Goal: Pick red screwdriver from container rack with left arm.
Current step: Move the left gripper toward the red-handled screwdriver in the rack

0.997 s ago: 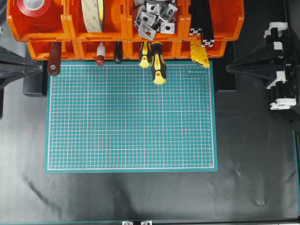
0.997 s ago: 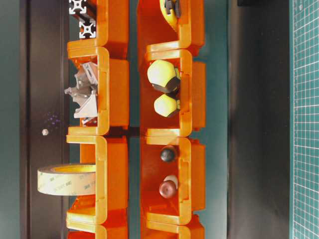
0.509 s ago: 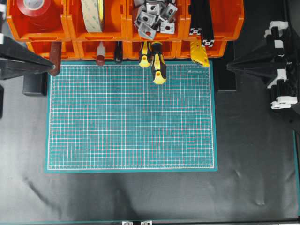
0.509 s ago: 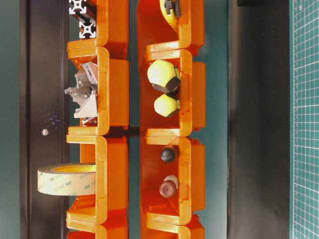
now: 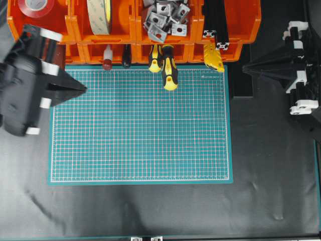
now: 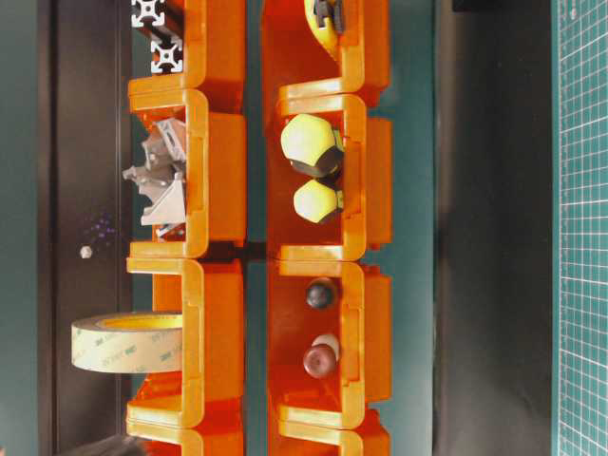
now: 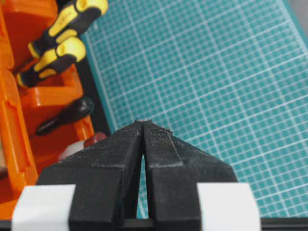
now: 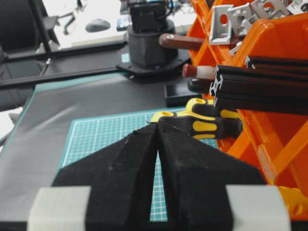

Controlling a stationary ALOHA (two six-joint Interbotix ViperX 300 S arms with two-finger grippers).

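The red screwdriver has a red end point(image 5: 107, 65) point(image 7: 95, 138) beside the black handle. My left gripper needs to go there next and close on it.
The red screwdriver point(image 5: 107, 57) has a whitish part and a red butt. It sticks out of a lower bin of the orange container rack point(image 5: 123, 27), next to a black handle point(image 5: 126, 56). It also shows in the table-level view point(image 6: 320, 359), in the left wrist view point(image 7: 94, 139) and in the right wrist view point(image 8: 196, 71). My left gripper point(image 5: 84, 89) is shut and empty over the mat's left edge, below and left of the screwdriver. In its wrist view the tips point(image 7: 143, 121) lie just right of the red butt. My right gripper point(image 5: 245, 71) is shut and empty, right of the rack.
Two yellow-and-black screwdrivers point(image 5: 167, 68) stick out of the rack onto the green cutting mat point(image 5: 145, 130). A yellow tool point(image 5: 214, 57) hangs further right. Upper bins hold tape rolls point(image 5: 99, 15), metal brackets point(image 5: 163, 17) and black profiles point(image 5: 215, 22). The left arm covers the maroon handle.
My left arm has swung from the left edge down and right, and its shut tip is now over the mat's left edge. The right arm has barely moved.
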